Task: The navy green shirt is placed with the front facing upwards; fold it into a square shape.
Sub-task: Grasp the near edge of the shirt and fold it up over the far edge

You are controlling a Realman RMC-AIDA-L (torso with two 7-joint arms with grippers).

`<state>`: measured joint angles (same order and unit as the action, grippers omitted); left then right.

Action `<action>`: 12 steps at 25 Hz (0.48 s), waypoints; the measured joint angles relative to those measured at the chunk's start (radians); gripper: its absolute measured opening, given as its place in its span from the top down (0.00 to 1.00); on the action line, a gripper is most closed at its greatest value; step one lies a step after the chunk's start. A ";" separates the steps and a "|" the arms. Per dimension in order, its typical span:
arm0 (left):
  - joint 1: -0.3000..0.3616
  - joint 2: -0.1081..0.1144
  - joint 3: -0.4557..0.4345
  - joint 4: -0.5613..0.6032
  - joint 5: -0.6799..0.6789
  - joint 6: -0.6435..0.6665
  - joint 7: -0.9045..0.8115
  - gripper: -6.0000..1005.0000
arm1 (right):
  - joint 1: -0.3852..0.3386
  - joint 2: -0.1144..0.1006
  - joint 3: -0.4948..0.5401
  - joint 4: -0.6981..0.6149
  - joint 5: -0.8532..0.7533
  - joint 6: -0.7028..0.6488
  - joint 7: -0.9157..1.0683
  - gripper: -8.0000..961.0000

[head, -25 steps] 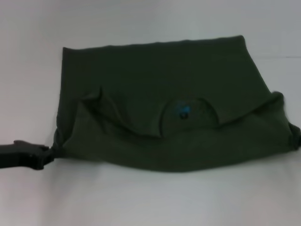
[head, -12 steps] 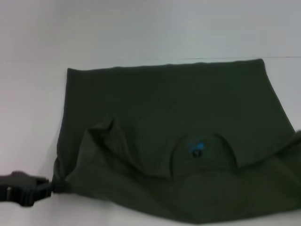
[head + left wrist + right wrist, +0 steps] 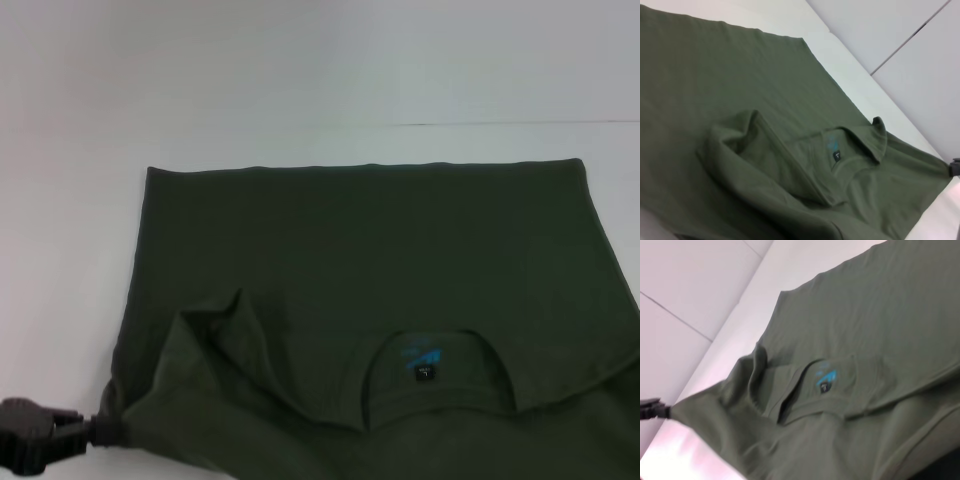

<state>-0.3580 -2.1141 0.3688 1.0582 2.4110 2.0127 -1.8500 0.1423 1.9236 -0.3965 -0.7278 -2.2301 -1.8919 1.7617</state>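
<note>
I need to release the shirt corner in my right gripper between the shirt's far corner and the table's seam line (image 3: 560,145).
The olive green shirt (image 3: 360,260) lies on the white table, its collar end folded over towards me, with the neck label (image 3: 423,360) showing inside the collar. The chest lettering is hidden. My left gripper (image 3: 92,432) is at the near left, shut on the shirt's left corner, which is pulled to a point. My right gripper is outside the head view. It shows in the left wrist view (image 3: 955,167), where the shirt's other corner (image 3: 935,167) is stretched to it. The shirt (image 3: 880,340) and the left gripper (image 3: 652,409) also show in the right wrist view.
The white table (image 3: 300,70) extends beyond the shirt's far edge, with a thin seam line (image 3: 500,124) running across it. A strip of bare table lies left of the shirt (image 3: 60,280). Nothing else stands on it.
Both grippers have drawn the shirt's corners towards me. The whole shirt has slid nearer, and the right gripper has left the head view.
</note>
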 joint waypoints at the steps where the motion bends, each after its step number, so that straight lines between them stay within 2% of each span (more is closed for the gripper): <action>1: -0.003 0.002 -0.002 -0.002 0.000 -0.007 -0.001 1.00 | 0.009 -0.002 0.021 0.003 -0.001 0.006 -0.002 0.94; 5: -0.053 0.019 -0.020 -0.033 -0.006 -0.076 -0.012 1.00 | 0.067 -0.006 0.088 0.013 0.000 0.051 -0.001 0.93; 7: -0.099 0.034 -0.038 -0.067 -0.010 -0.132 -0.018 1.00 | 0.104 -0.006 0.110 0.014 0.000 0.090 0.003 0.93; 12: -0.186 0.061 -0.052 -0.136 -0.025 -0.264 -0.043 1.00 | 0.216 -0.007 0.137 0.042 0.006 0.227 0.005 0.93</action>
<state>-0.5437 -2.0526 0.3172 0.9219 2.3858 1.7487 -1.8929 0.3587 1.9164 -0.2593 -0.6856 -2.2242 -1.6651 1.7666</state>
